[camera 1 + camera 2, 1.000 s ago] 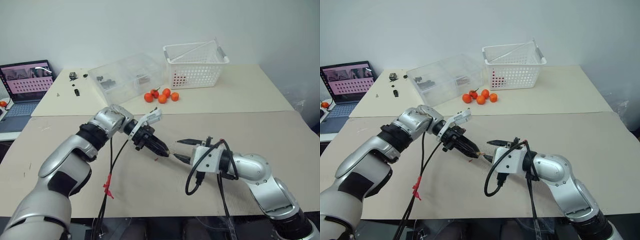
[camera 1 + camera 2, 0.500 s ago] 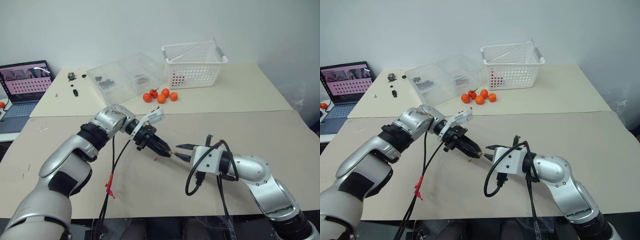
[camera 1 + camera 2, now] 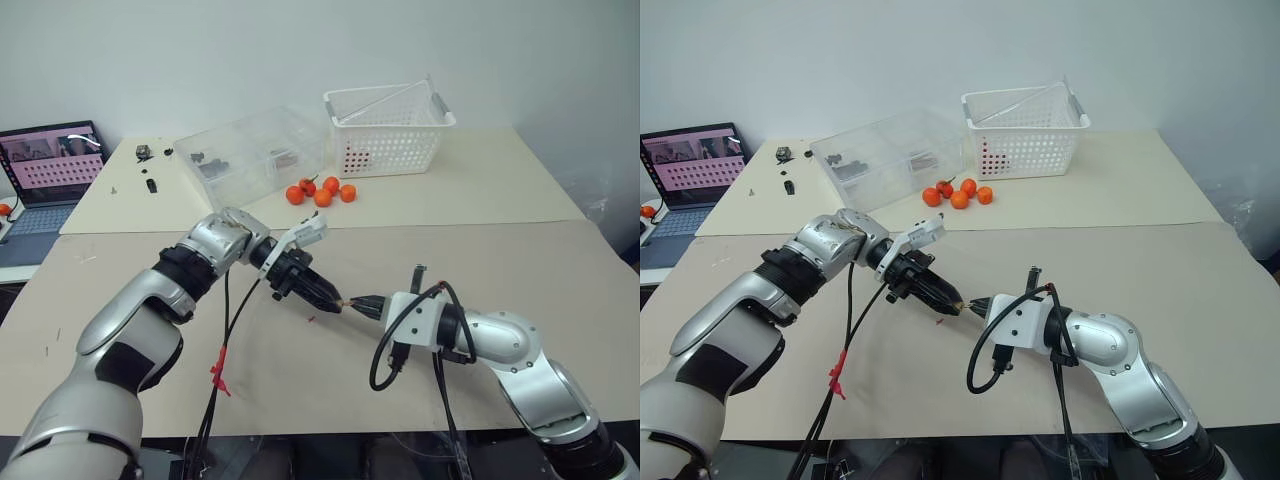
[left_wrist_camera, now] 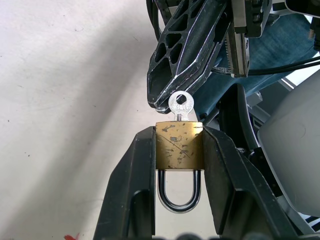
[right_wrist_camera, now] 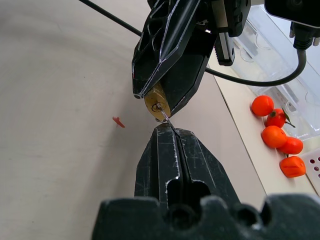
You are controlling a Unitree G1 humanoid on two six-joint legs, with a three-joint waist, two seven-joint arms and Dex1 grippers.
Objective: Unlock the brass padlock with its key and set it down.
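Note:
The robot's right fingers pinch only the outer edge of the key's head, so that gripper should open, move closer and take the whole head (image 4: 181,106) before turning.
The brass padlock (image 4: 179,147) is clamped between my left gripper's (image 4: 179,134) two black fingers, its silvery shackle (image 4: 177,197) pointing back toward the wrist. A small silver key (image 4: 181,106) sticks out of the padlock's keyhole end. My right gripper (image 5: 167,129) meets it nose to nose, fingers pressed together on the key's head. In the left eye view both grippers, left (image 3: 330,299) and right (image 3: 362,302), hover tip to tip above the middle of the table, the padlock (image 3: 341,303) a tiny golden speck between them.
Several orange-red fruits (image 3: 322,192) lie at the back, between a clear plastic box (image 3: 255,150) and a white basket (image 3: 390,128). A laptop (image 3: 50,165) stands at the far left. A tiny red scrap (image 3: 313,320) lies on the table below the grippers.
My right gripper's fingers, spread apart a second ago, have closed onto the key at the padlock. Both arms have kept their places.

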